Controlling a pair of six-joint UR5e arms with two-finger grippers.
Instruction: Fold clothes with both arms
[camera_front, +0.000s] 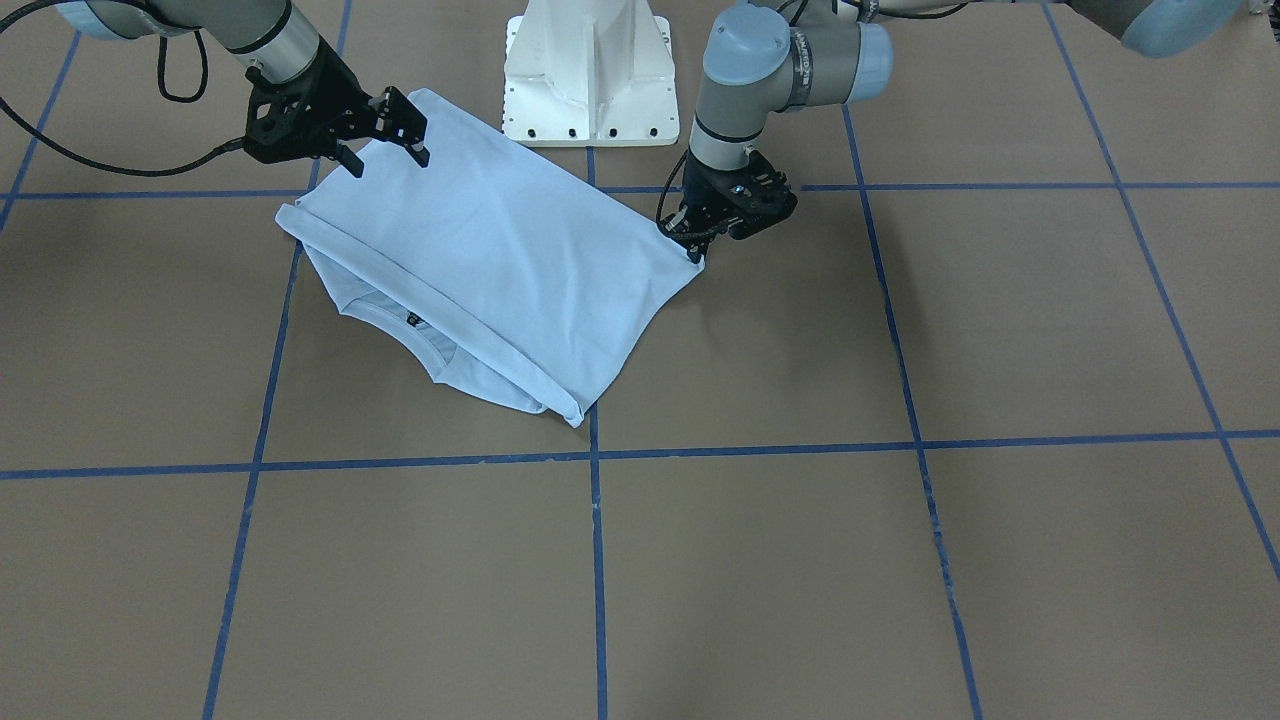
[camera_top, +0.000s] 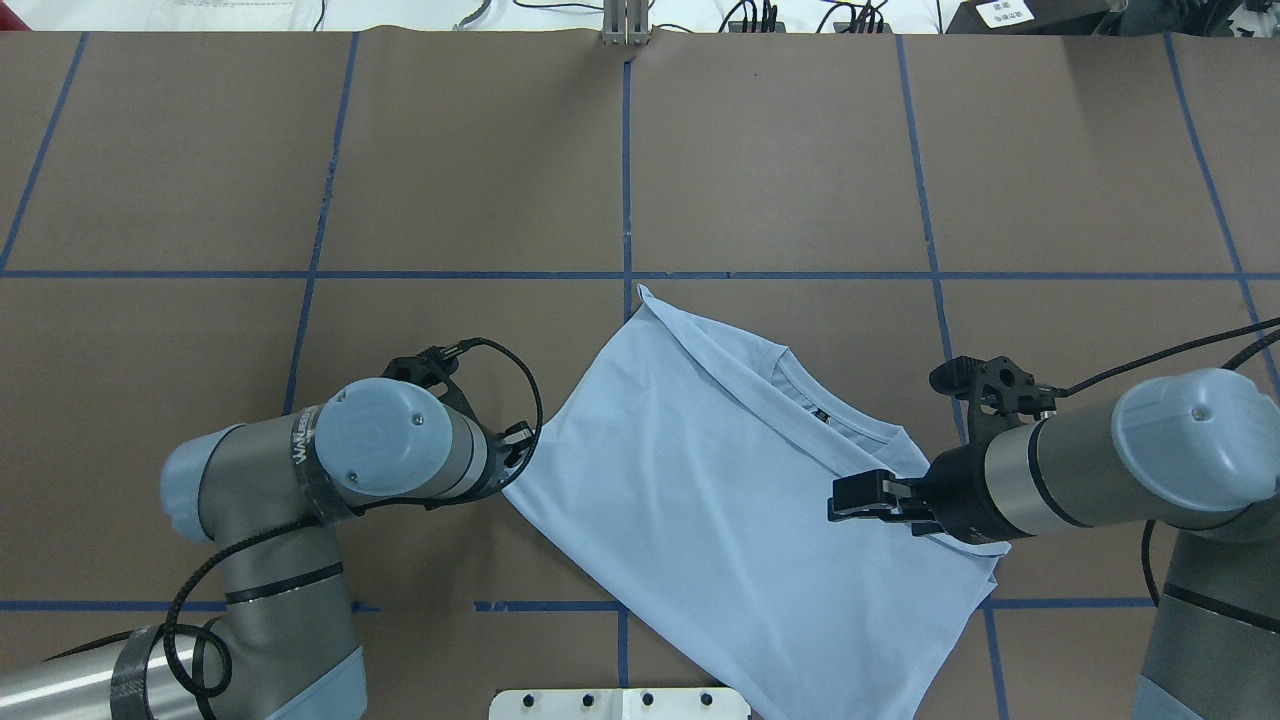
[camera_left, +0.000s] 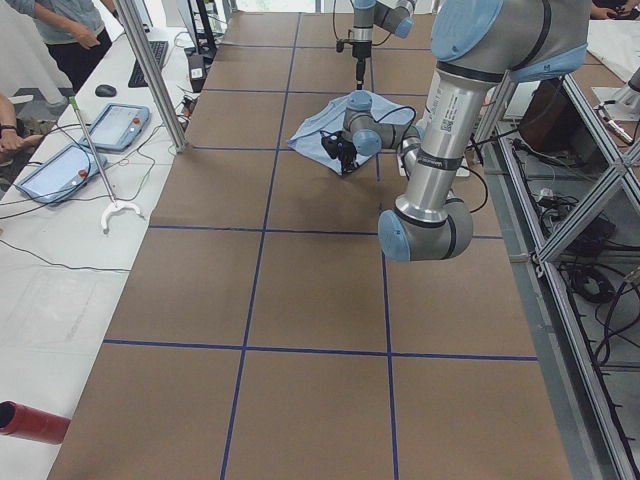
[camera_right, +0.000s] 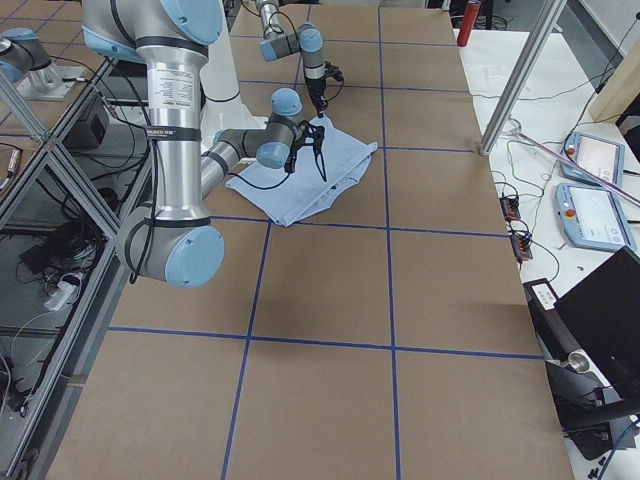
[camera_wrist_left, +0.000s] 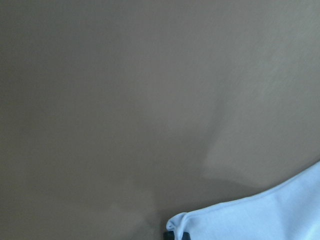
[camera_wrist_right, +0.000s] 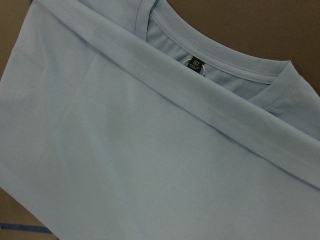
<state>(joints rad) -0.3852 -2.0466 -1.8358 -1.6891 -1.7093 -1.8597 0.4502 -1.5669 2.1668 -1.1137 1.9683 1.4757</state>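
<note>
Next, my left gripper lets go of the T-shirt's corner on the bare table (camera_front: 731, 583) past the tape crossing nearest the T-shirt's fold.
The light blue T-shirt (camera_front: 500, 250) lies folded on the brown table, its lower part laid up over the body to just below the collar. The neck label (camera_front: 413, 320) shows; the chest print is hidden. My left gripper (camera_front: 697, 250) is down at the table, shut on the shirt's side corner; the left wrist view shows that bunched corner (camera_wrist_left: 182, 220) at its bottom edge. My right gripper (camera_front: 390, 163) is open and empty, hovering above the opposite end of the shirt (camera_top: 720, 500). The right wrist view looks down on the fold edge and collar (camera_wrist_right: 210, 75).
The white pedestal base (camera_front: 588, 70) stands just behind the shirt. Blue tape lines (camera_front: 597, 560) grid the brown table. Beside the table, in the exterior left view, are operators, tablets (camera_left: 118, 125) and a red cylinder (camera_left: 30, 422).
</note>
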